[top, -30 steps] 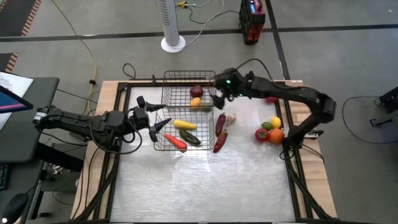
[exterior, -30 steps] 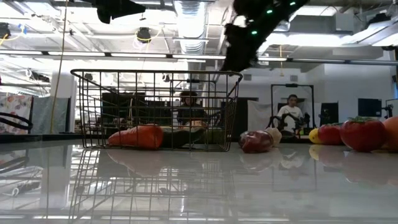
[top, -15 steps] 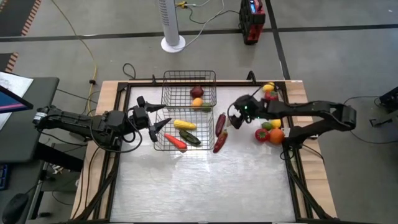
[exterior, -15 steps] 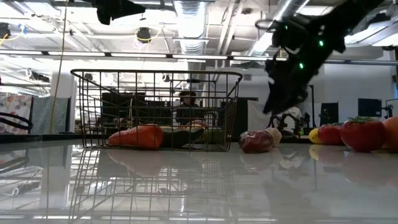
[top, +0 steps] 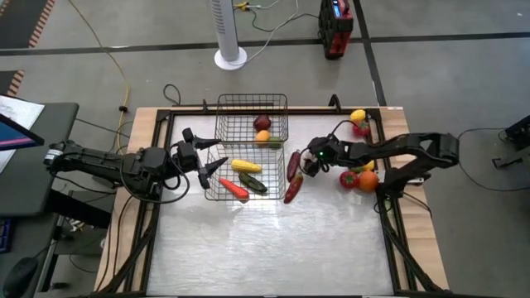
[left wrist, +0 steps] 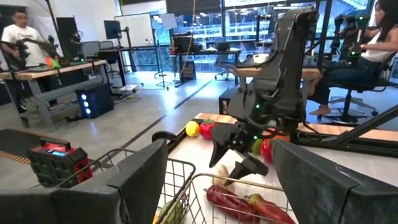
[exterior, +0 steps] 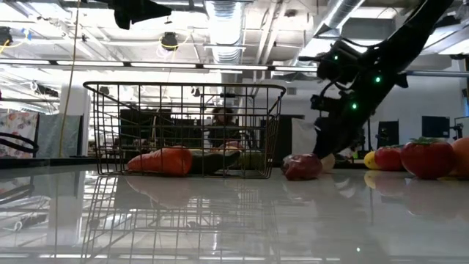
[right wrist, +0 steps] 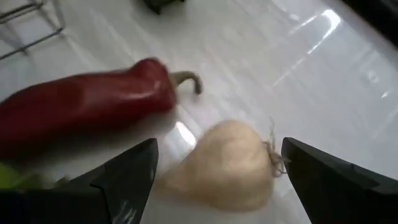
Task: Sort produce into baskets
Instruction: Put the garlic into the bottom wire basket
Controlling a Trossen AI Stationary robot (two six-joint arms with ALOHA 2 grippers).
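Observation:
The pale bulb lies slanted, root end facing one finger; my right gripper is already open and will next close across its round body (right wrist: 230,163) before lifting.
Two black wire baskets stand end to end: the far one (top: 280,103) holds a dark red and an orange fruit, and the near one (top: 214,186) holds corn, a carrot and a green vegetable. My right gripper (top: 308,164) is open and low over a pale bulb (right wrist: 227,168), one finger on each side of it; whether they touch it I cannot tell. A dark red pepper (right wrist: 87,102) lies on the table beside the bulb. My left gripper (top: 207,162) is open and empty, above the near basket's left wall.
A second dark red pepper (top: 291,190) lies nearer. A red tomato (top: 349,178), an orange fruit (top: 368,181) and a yellow one (top: 368,164) lie at the right. A yellow (top: 358,116) and a red fruit (top: 363,129) lie at the far right corner.
My right gripper has gone from beside the far basket's right wall toward the table's right and near edges. It has come down to the pale bulb beside the dark red pepper.

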